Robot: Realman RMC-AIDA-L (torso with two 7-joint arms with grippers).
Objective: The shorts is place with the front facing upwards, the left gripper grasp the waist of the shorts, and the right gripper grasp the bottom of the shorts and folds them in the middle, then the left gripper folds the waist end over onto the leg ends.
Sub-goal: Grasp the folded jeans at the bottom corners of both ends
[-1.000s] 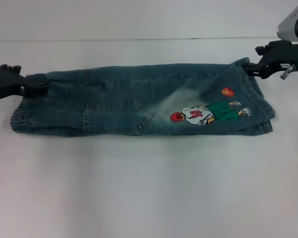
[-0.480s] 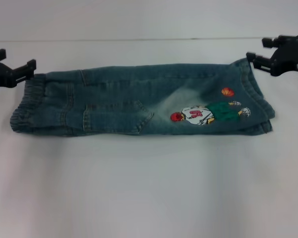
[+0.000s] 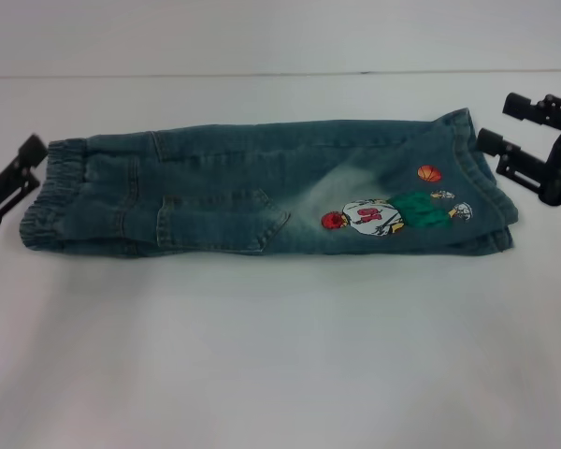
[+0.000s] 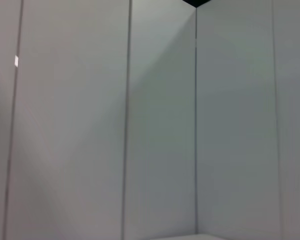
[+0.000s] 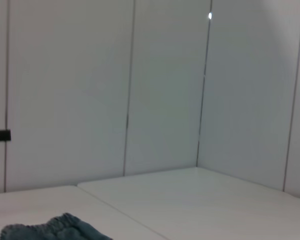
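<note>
The middle of the shorts (image 3: 301,229), between the pocket and the red head of the cartoon print, is to be reached next by my right gripper, which should close there.
The shorts (image 3: 262,196) lie folded lengthwise on the white table (image 3: 280,355), cartoon print up. Their puckered waist (image 3: 51,192) points left and the leg ends (image 3: 486,201) point right. My left gripper (image 3: 7,133) hovers just left of the waist, open and empty, partly cut off by the picture's edge. Beside the bottom of the shorts, my right gripper (image 3: 497,122) is open too and touches no cloth. A bit of the denim of the shorts (image 5: 55,231) shows in the right wrist view. The left wrist view shows only wall panels.
Bare white table (image 3: 262,374) stretches in front of the shorts and behind them up to the wall (image 3: 280,37). A small black part (image 5: 0,136), probably the other arm's gripper, shows far off in the right wrist view.
Both grippers drew outward from the shorts' far edge, the left opening wider as it went toward the picture's left edge, the right, already open, going to the right. The shorts have settled flat.
</note>
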